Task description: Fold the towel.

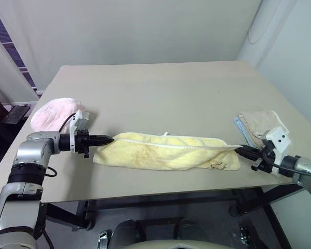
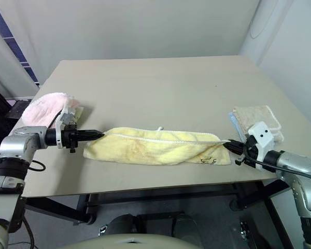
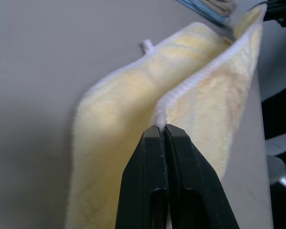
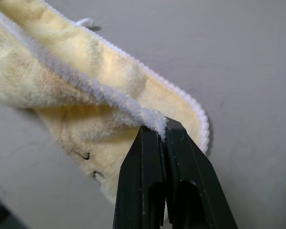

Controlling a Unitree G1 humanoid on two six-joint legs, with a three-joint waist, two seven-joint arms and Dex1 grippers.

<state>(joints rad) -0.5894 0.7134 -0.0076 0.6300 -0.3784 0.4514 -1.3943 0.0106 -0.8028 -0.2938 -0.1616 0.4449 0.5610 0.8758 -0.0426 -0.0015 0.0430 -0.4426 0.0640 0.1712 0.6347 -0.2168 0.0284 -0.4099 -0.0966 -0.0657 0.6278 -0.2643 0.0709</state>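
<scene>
I should use my left gripper to let go of the pinched hem on the yellow towel's far corner (image 1: 116, 132) (image 3: 89, 97), the one that is nearest the pink towel.
The pale yellow towel (image 1: 166, 151) lies stretched as a long band near the table's front edge, its whitish hem running along the top. A small dark embroidered mark (image 1: 217, 166) sits near its right end. My left gripper (image 1: 111, 138) is shut on the hem at the towel's left corner, and the left wrist view shows the black fingers (image 3: 152, 181) pinching the white edge. At the right corner my right gripper (image 1: 237, 149) is shut on the hem too, its fingers (image 4: 148, 181) clamped over the white stitching.
A fluffy pink towel (image 1: 53, 114) lies at the table's left edge behind my left arm. A folded beige towel (image 1: 260, 126) rests at the right edge behind my right arm. The beige table (image 1: 160, 88) stretches bare beyond the yellow towel.
</scene>
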